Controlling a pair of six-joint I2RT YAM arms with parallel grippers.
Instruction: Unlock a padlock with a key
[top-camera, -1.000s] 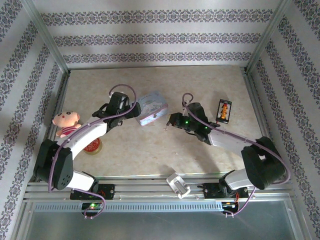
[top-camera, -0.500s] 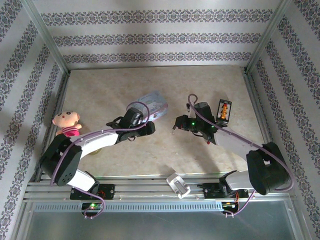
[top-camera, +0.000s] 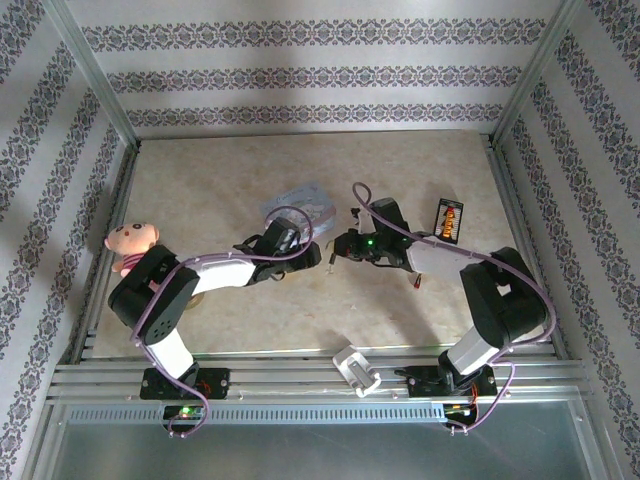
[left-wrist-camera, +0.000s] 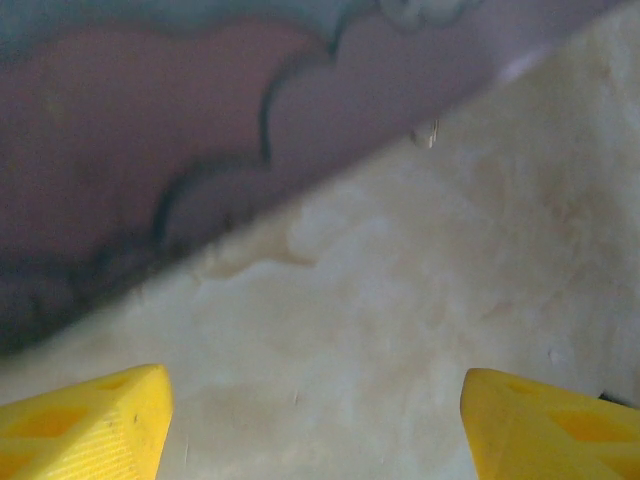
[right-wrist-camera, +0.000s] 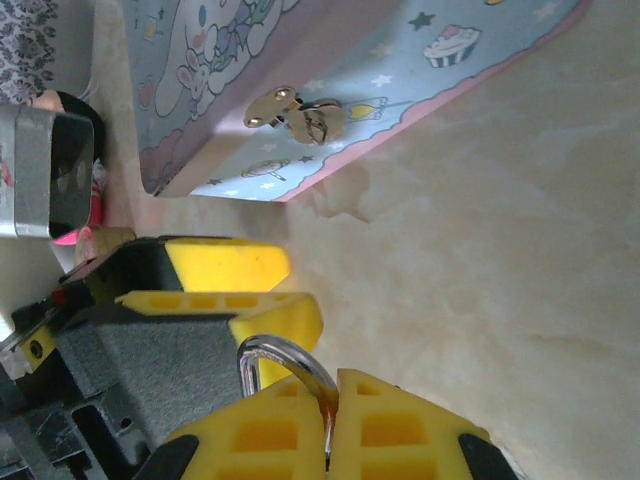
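I will use my right gripper to set the padlock down on the bare table (top-camera: 354, 270) between the tin box and the white object. The padlock is now in front of the tin box.
My right gripper (right-wrist-camera: 333, 385) is shut on the padlock. Only its thin silvery shackle (right-wrist-camera: 290, 362) sticks out of the yellow pads; the dark body hangs below them, out of sight behind the fingers. In the top view the right gripper (top-camera: 338, 246) sits at mid-table, just in front of the pale blue tin box (top-camera: 300, 200). My left gripper (top-camera: 312, 254) faces it from the left, almost touching. Its yellow fingers (right-wrist-camera: 228, 264) show right beside the shackle. In the left wrist view the left gripper (left-wrist-camera: 315, 400) is open over bare table, with nothing between the fingers. I cannot make out the key.
The tin box (right-wrist-camera: 330, 60) has a small brass latch (right-wrist-camera: 298, 115) on its side, and its wall (left-wrist-camera: 150, 130) stands close ahead of the left gripper. A black battery holder (top-camera: 448, 220) lies to the right, a plush toy (top-camera: 130, 243) at the left, a white object (top-camera: 355, 368) on the front rail.
The left arm has swung from the tin's left side round to its front, up to the right gripper. The right gripper has shifted a little to the left, still holding the padlock.
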